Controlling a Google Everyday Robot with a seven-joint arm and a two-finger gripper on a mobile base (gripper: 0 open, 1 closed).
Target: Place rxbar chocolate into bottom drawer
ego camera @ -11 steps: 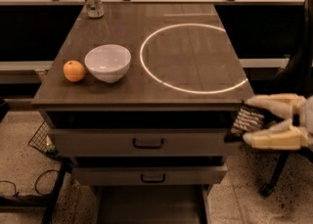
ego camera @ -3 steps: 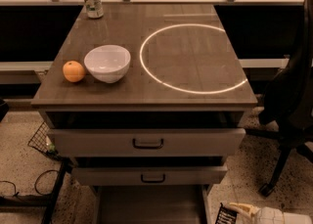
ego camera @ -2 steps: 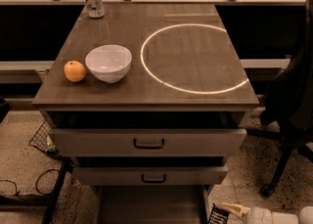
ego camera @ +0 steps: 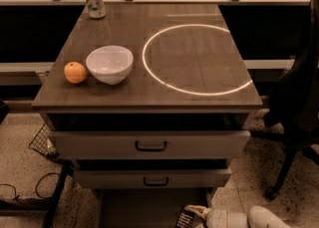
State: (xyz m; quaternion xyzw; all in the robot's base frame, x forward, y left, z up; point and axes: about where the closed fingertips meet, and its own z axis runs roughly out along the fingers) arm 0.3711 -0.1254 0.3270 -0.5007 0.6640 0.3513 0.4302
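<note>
Next, I release the rxbar chocolate in the bottom drawer, straight (ego camera: 153,216) below the middle drawer's loop handle.
The rxbar chocolate (ego camera: 184,219), a thin black wrapper with white print, is at the bottom edge of the camera view, held in my gripper (ego camera: 192,215). The gripper's white fingers (ego camera: 198,211) are shut on the bar, and its white body reaches in from the lower right. The bar sits over the right part of the bottom drawer (ego camera: 139,207), a plain grey tray pulled out below the two drawers with loop handles. Part of the bar and of the drawer is cut off by the frame's bottom edge.
On the cabinet top stand a white bowl (ego camera: 109,64), an orange (ego camera: 75,72) and a can (ego camera: 93,0) at the back. The top drawer (ego camera: 149,145) and middle drawer (ego camera: 152,178) stick out slightly. A black chair (ego camera: 299,97) stands right, a wire basket (ego camera: 42,142) left.
My gripper with the bar has gone down from beside the top drawer to floor level, then moved left until the bar is over the bottom drawer's right part.
</note>
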